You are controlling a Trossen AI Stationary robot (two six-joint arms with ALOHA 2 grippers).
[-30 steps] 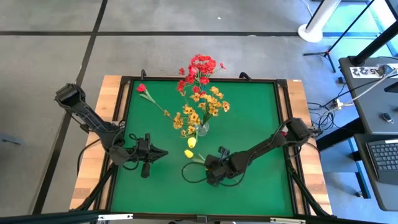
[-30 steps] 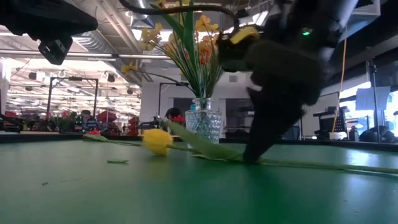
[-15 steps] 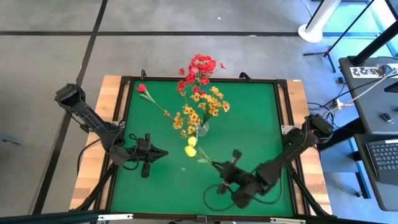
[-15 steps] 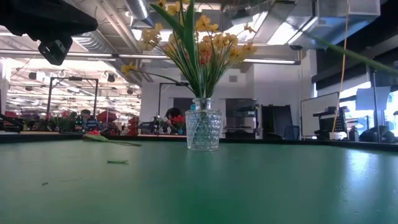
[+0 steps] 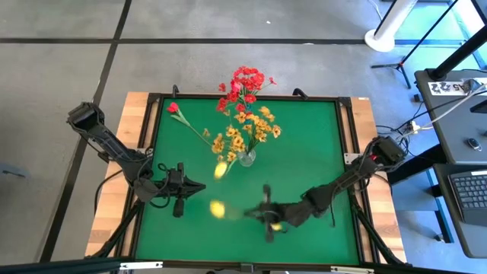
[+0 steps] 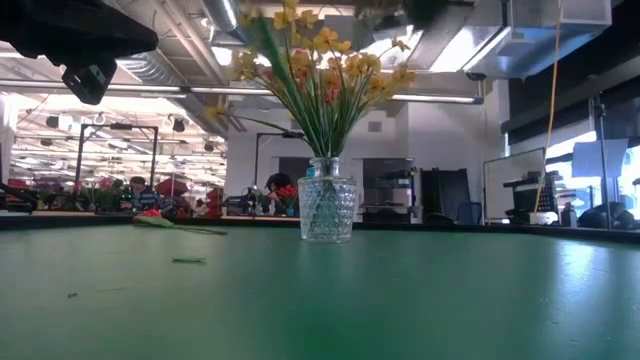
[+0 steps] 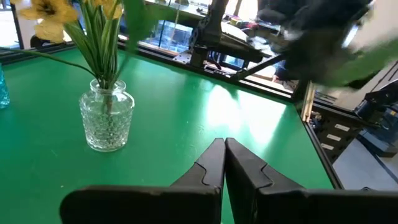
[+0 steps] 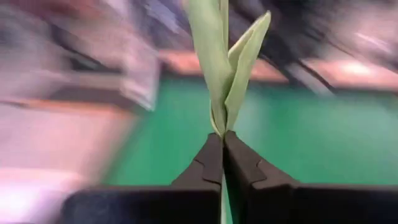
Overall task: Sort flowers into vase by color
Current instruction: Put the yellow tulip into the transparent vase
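Note:
Next, I let go of the yellow flower with my right gripper in the glass vase (image 5: 246,158) that holds the yellow-orange sprays.
A glass vase (image 5: 246,158) holding yellow-orange sprays (image 5: 247,129) stands mid-table, also in the low view as the vase (image 6: 327,210). A red spray (image 5: 245,82) shows by the far edge. A single red flower (image 5: 175,107) lies flat at the far left. My right gripper (image 5: 262,215), blurred, is shut on a yellow flower whose bloom (image 5: 217,208) is in the air near the front. My left gripper (image 5: 199,186) waits shut left of the vase, holding nothing. My right gripper pinches the yellow flower's green stem where its leaves (image 8: 222,121) branch, between the two fingertips (image 8: 211,155). The fingers lie roughly level, coming from the table's right. The flower is lifted clear of the table, its bloom toward the table's left.
The green mat (image 5: 312,152) is bounded by a raised black frame (image 5: 346,152) with wooden table edges outside it. A small green scrap (image 6: 188,260) lies on the mat at the near left.
My right gripper has risen from the mat and tipped from pointing down to near level, carrying the yellow flower. The flower, which lay on the table in front of the vase, is now lifted clear, its bloom swung toward the near left.

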